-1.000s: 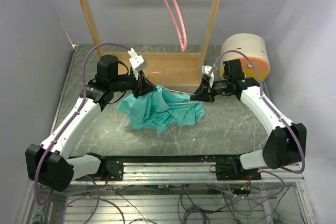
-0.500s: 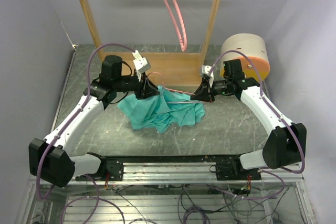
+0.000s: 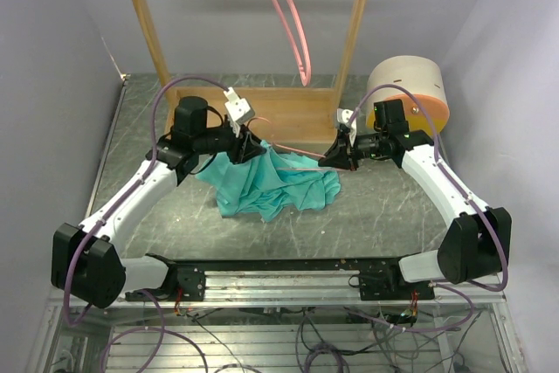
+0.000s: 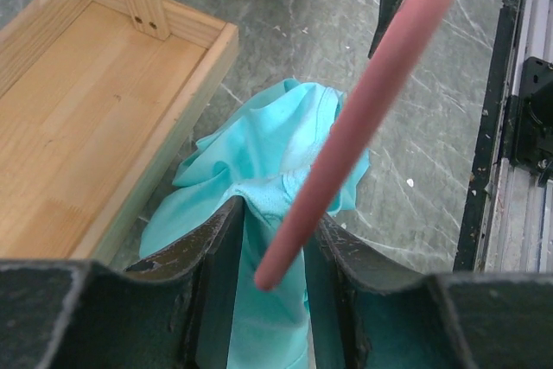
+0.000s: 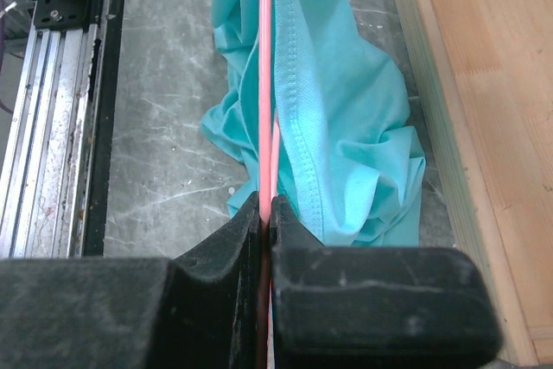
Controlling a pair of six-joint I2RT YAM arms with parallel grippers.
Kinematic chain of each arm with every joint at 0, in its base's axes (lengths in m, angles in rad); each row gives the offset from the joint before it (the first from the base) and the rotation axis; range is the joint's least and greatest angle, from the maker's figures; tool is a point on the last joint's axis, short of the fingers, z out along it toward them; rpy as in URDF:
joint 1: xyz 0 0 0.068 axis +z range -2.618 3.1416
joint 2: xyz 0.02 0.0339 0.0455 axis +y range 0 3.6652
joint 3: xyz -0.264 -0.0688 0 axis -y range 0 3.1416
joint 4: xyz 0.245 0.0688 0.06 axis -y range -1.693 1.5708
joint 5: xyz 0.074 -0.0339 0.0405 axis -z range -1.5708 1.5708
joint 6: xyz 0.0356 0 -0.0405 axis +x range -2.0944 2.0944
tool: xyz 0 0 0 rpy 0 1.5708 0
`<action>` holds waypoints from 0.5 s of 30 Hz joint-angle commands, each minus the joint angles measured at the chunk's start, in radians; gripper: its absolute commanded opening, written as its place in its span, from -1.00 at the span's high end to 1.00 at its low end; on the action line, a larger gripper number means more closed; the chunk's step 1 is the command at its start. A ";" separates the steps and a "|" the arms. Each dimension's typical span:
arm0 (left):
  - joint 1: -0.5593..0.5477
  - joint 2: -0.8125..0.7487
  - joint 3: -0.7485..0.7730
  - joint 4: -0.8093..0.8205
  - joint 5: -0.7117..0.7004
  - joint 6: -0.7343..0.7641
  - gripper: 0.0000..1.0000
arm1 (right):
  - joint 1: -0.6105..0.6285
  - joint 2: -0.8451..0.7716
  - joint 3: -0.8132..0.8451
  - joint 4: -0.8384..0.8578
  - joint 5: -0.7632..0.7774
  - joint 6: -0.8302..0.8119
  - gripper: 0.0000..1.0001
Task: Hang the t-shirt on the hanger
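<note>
I should pinch the hanger with the cloth (image 3: 270,146) with my left gripper first, because my right gripper is busy at the hanger's outer end, where the t-shirt must go.
The teal t-shirt (image 3: 271,185) lies crumpled on the table in front of the rack. My left gripper (image 3: 249,148) is part open around its upper edge. In the left wrist view, cloth (image 4: 276,140) sits loose in the gap between the jaws of that gripper (image 4: 272,213). My right gripper (image 3: 330,159) is shut on a pink hanger (image 3: 297,153) and holds it level over the shirt. The hanger's arm (image 5: 266,84) runs straight out of the shut jaws (image 5: 266,200) beside the shirt's hem (image 5: 346,101). Its tip (image 4: 371,84) reaches over my left fingers, close to the wrist camera.
The wooden rack's base (image 3: 288,115) stands just behind the shirt. A second pink hanger (image 3: 293,24) hangs from its top bar. A round beige and orange container (image 3: 409,89) sits at the back right. The metal rail (image 3: 279,281) runs along the near edge.
My left gripper has opened a little at the shirt's edge, close to the hanger's tip. The right gripper and the hanger have hardly moved.
</note>
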 commanded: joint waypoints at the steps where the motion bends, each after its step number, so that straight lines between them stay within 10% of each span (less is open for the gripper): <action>1: -0.031 -0.018 -0.014 0.084 0.023 0.027 0.13 | 0.001 -0.008 0.007 0.020 -0.064 -0.004 1.00; 7: -0.067 -0.023 -0.017 0.079 0.088 0.030 0.20 | 0.001 0.006 0.014 0.013 -0.073 -0.012 1.00; 12: -0.068 -0.010 -0.002 0.037 0.114 0.062 0.83 | 0.000 0.009 0.019 0.013 -0.071 -0.008 1.00; 15: -0.068 -0.013 0.028 -0.032 0.117 0.118 0.86 | 0.000 0.010 0.019 0.017 -0.044 0.009 1.00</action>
